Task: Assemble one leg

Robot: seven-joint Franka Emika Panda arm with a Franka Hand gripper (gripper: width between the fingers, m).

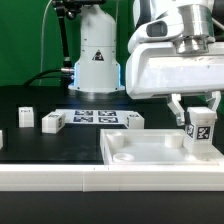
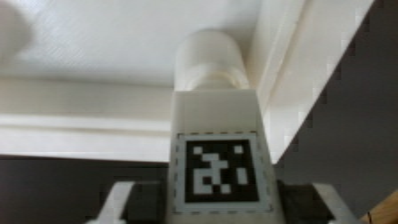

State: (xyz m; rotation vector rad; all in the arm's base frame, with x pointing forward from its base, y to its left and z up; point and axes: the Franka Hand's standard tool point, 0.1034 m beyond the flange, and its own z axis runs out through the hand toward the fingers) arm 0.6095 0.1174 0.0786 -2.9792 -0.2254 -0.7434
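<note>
I hold the upright leg slanted, so I'll open, back off, retake the leg's top (image 1: 202,110) from straight above, then turn it in.
My gripper (image 1: 199,118) is shut on the leg (image 1: 201,133), a white oblong block with a black-and-white tag facing the camera. It holds the leg upright over the right part of the large flat white piece with a raised rim (image 1: 140,152), the leg's lower end at or just above that piece's surface; contact cannot be told. In the wrist view the leg (image 2: 217,130) runs away from the gripper (image 2: 217,200), its tag between the fingers (image 2: 128,202), its rounded far end near the white piece's rim (image 2: 294,70).
Three more white tagged legs lie on the black table at the exterior view's left (image 1: 25,117), (image 1: 52,121) and near the middle (image 1: 133,120). The marker board (image 1: 95,117) lies behind them. A white robot base (image 1: 97,55) stands at the back.
</note>
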